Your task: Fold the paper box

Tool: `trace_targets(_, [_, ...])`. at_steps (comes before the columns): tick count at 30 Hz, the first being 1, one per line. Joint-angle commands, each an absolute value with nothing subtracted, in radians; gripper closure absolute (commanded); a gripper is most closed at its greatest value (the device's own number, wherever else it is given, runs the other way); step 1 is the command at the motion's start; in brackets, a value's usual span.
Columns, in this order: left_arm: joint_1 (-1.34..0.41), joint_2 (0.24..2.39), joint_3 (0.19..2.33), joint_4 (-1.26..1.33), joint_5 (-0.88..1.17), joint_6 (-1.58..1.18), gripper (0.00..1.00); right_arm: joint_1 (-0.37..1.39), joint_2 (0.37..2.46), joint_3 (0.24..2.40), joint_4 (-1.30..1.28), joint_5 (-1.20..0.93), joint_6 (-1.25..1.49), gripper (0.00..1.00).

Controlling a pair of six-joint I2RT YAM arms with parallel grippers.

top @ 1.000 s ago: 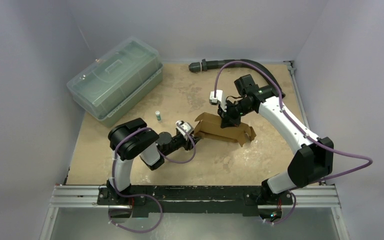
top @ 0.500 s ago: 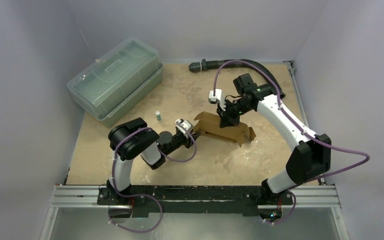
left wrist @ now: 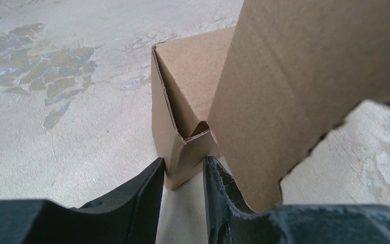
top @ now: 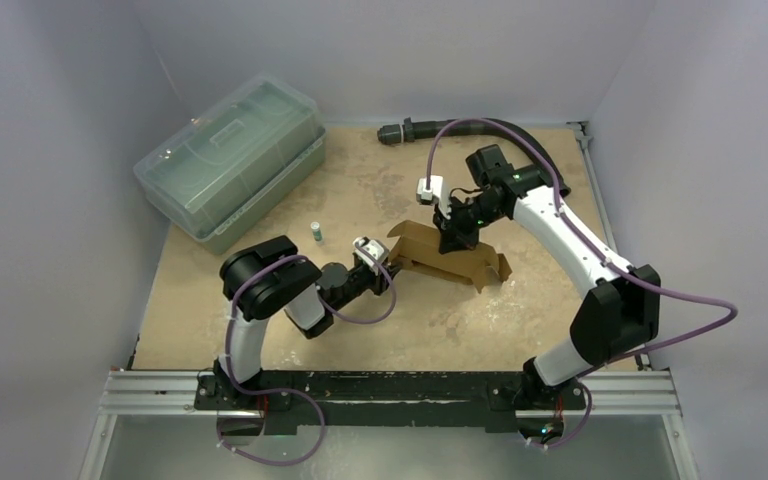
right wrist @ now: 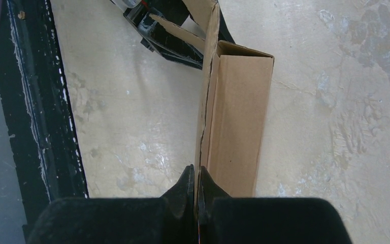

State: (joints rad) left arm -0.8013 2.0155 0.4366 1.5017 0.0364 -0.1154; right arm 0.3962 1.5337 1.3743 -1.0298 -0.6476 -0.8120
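My left gripper should close and pinch the box's folded corner [left wrist: 184, 142] to close the gap, since the box's end flap gapes from the panel above its parted fingers.
The paper box [top: 450, 260] is a brown cardboard carton, partly folded, lying mid-table. My left gripper [top: 386, 268] is at its left end. In the left wrist view the two fingers [left wrist: 147, 188] are still parted at the folded corner of the paper box [left wrist: 188, 76], and a large loose flap [left wrist: 294, 76] hangs over on the right. My right gripper [top: 455, 240] reaches down onto the box's back side. In the right wrist view my right gripper [right wrist: 196, 175] is shut on a thin upright wall of the paper box [right wrist: 238, 117].
A large clear greenish lidded bin [top: 230, 158] stands at the back left. A small bottle [top: 316, 231] stands near the left arm. A black hose [top: 460, 127] runs along the back edge. The metal rail [top: 390, 390] borders the near edge.
My left gripper's jaws have narrowed at the box's left end. The right arm has shifted slightly left, still holding the wall. The box has barely moved.
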Motion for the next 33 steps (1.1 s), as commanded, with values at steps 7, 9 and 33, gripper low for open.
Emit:
trace_targets(7, [-0.815,2.037,0.489,1.778,0.003,-0.136,0.77,0.398,1.550,1.421,-1.067,-0.733,-0.825,1.00])
trace_targets(9, [-0.818,2.042,0.489,1.779,-0.021,-0.141,0.81,0.399,1.552,1.424,-1.070,-0.737,-0.827,1.00])
trace_targets(33, [-0.829,2.068,0.518,1.778,-0.149,-0.210,0.71,0.399,1.561,1.434,-1.080,-0.774,-0.816,1.00])
